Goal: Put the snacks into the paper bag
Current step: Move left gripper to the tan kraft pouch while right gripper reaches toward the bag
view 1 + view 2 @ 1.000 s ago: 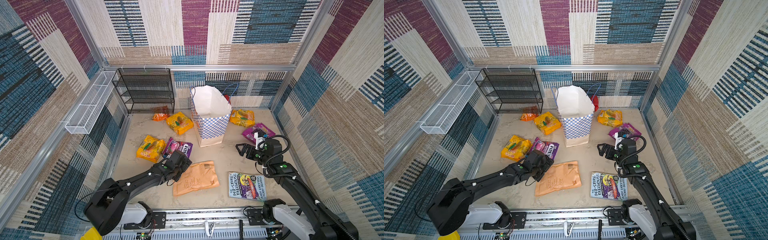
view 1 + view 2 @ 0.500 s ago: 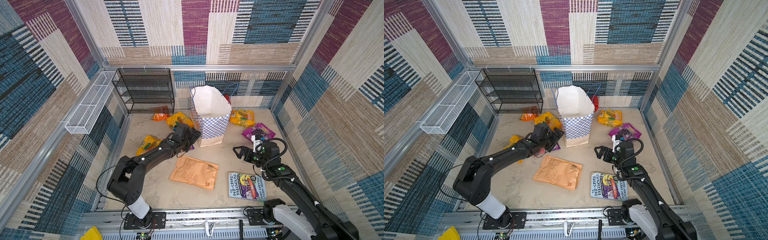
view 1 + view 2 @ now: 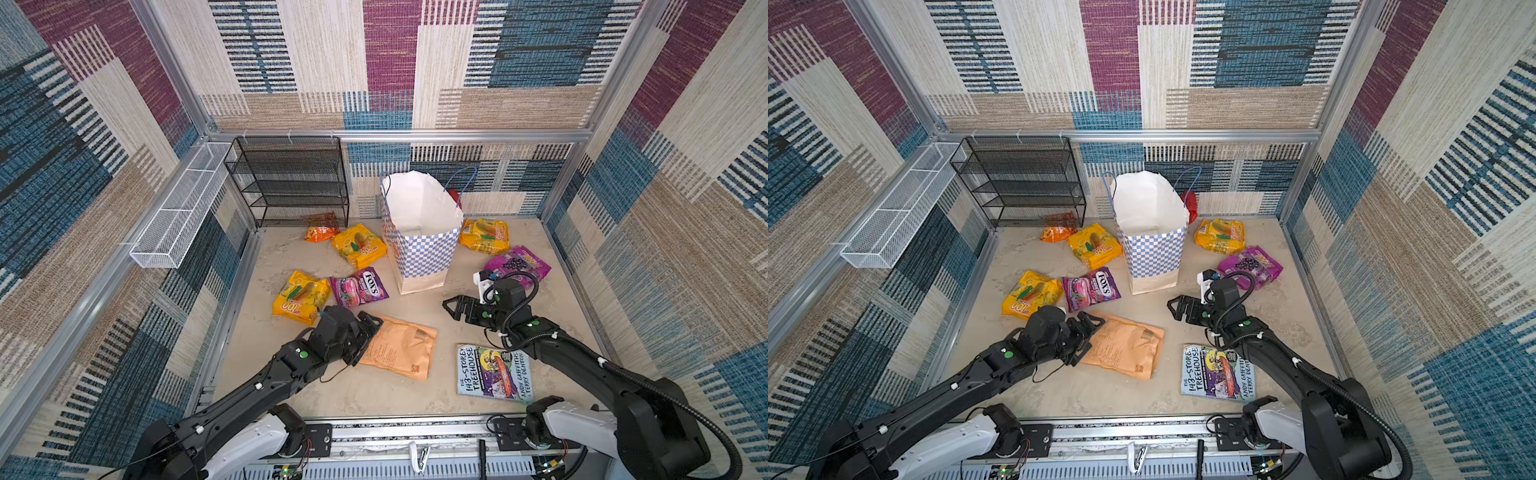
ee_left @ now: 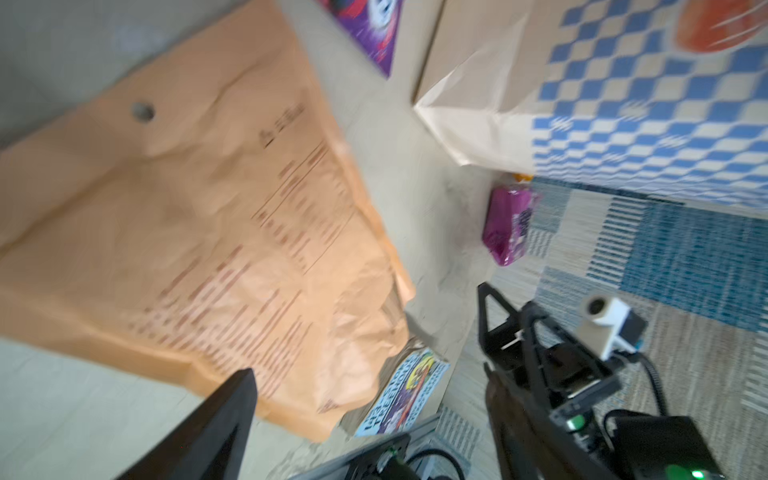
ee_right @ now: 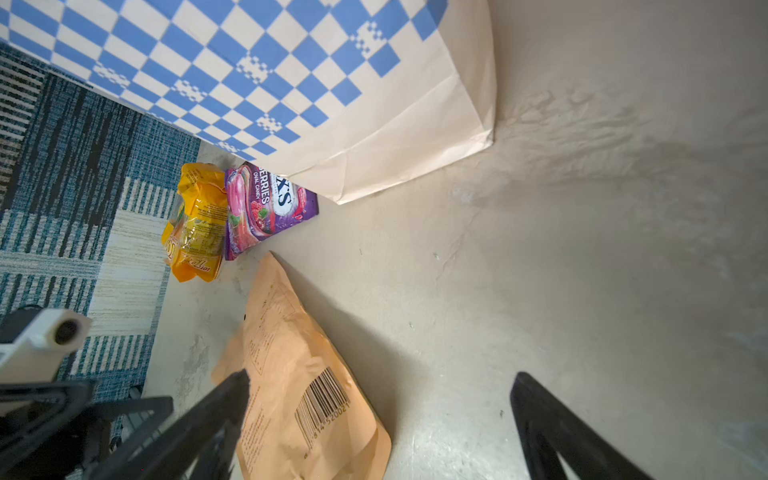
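Observation:
The peach pouch's front edge (image 3: 404, 374) (image 4: 268, 413), near the end closest to the book, is the next place my left gripper should go to and take hold.
The blue-and-white checkered paper bag (image 3: 419, 249) (image 3: 1152, 253) stands upright and open at the middle back. Snacks lie round it: mango packets (image 3: 301, 300) (image 3: 359, 250) (image 3: 484, 235), a Fox's packet (image 3: 359, 286) (image 5: 266, 208), a grape packet (image 3: 517, 266) (image 4: 507, 230), a small orange packet (image 3: 320, 233) and a red one (image 3: 1191, 205) behind the bag. My left gripper (image 3: 365, 340) (image 4: 370, 399) is open over the left edge of a flat peach pouch (image 3: 401, 351) (image 4: 187, 232). In front of the bag, my right gripper (image 3: 451, 309) (image 5: 382, 395) hangs open and holds nothing.
A "143-Storey Treehouse" book (image 3: 494, 372) lies at the front right beside the right arm. A black mesh shelf rack (image 3: 291, 183) stands at the back left. A white wire basket (image 3: 183, 208) hangs on the left wall. Walls enclose the floor at the left, back and right.
My left gripper swung out towards the bag half a second ago and has come back to the peach pouch, which has turned on the floor. My right gripper has shifted left.

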